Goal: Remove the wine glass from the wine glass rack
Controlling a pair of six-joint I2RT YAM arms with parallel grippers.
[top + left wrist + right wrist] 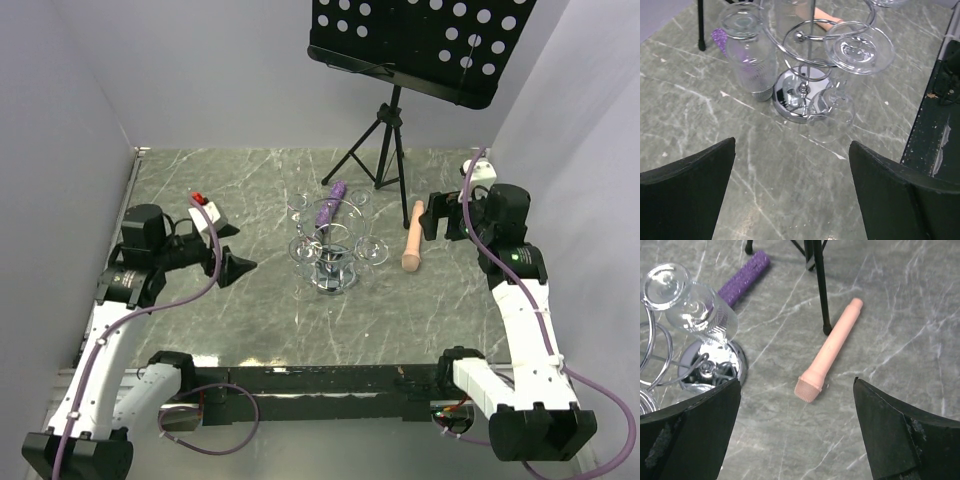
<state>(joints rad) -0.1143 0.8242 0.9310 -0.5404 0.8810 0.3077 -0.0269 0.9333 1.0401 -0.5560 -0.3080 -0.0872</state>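
Note:
My left gripper closes next on the wine glass's stem (305, 263) (841, 84), just below the round base of the near-side glass that is closest to that gripper.
The chrome wine glass rack (332, 262) stands mid-table with several clear wine glasses hanging upside down from its wire loops. In the left wrist view its disc base (799, 96) shows, with one glass (840, 75) hanging at the right and another (749, 47) at the left. In the right wrist view the rack base (712, 367) and a hanging glass (695, 307) show at the left. My left gripper (232, 265) is open and empty, left of the rack. My right gripper (432, 215) is open and empty, right of the rack.
A black tripod music stand (390, 120) stands at the back. A pink microphone (412, 236) lies right of the rack, and a purple microphone (330, 203) lies behind it.

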